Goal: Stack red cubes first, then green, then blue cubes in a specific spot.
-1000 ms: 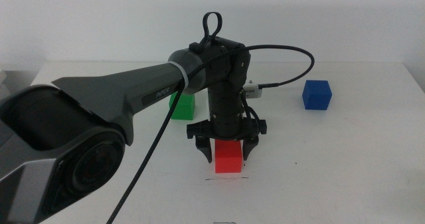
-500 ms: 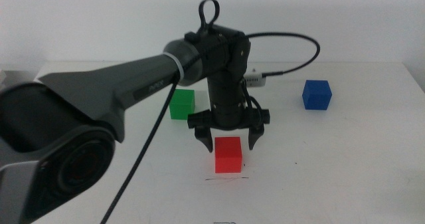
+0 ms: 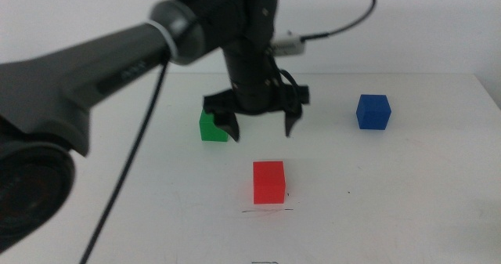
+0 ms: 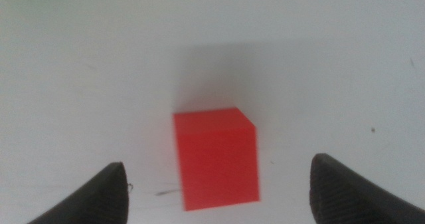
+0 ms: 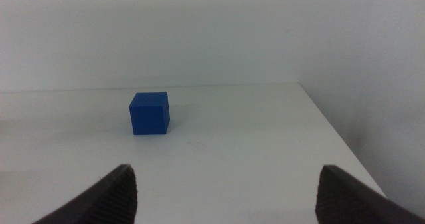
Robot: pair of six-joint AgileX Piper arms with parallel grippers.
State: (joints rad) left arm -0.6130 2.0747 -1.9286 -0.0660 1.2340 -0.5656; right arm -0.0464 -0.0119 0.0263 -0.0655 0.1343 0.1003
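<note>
Next, I close my left gripper on the sides of the green cube [image 3: 213, 128], because green goes on top of the red cube next.
The red cube [image 3: 268, 182] stands alone on the white table, just behind a thin dark pen line [image 3: 266, 211] that marks the spot. It also fills the middle of the left wrist view as the red cube [image 4: 216, 157], with a pen mark [image 4: 163, 193] beside it. My left gripper [image 3: 259, 124] hangs open well above and behind the cube, holding nothing. The green cube [image 3: 211, 127] sits behind it, partly hidden by a jaw. The blue cube [image 3: 373, 112] rests at the back right, and the right wrist view shows the blue cube [image 5: 149, 113] ahead of my open right gripper [image 5: 224, 191].
The left arm [image 3: 86, 76] and its black cable [image 3: 133, 162] cross the left half of the table. The table's right edge [image 5: 339, 141] runs well to the right of the blue cube.
My left gripper opened off the red cube, then rose and drew back toward the green cube. The red cube stayed at the pen line.
</note>
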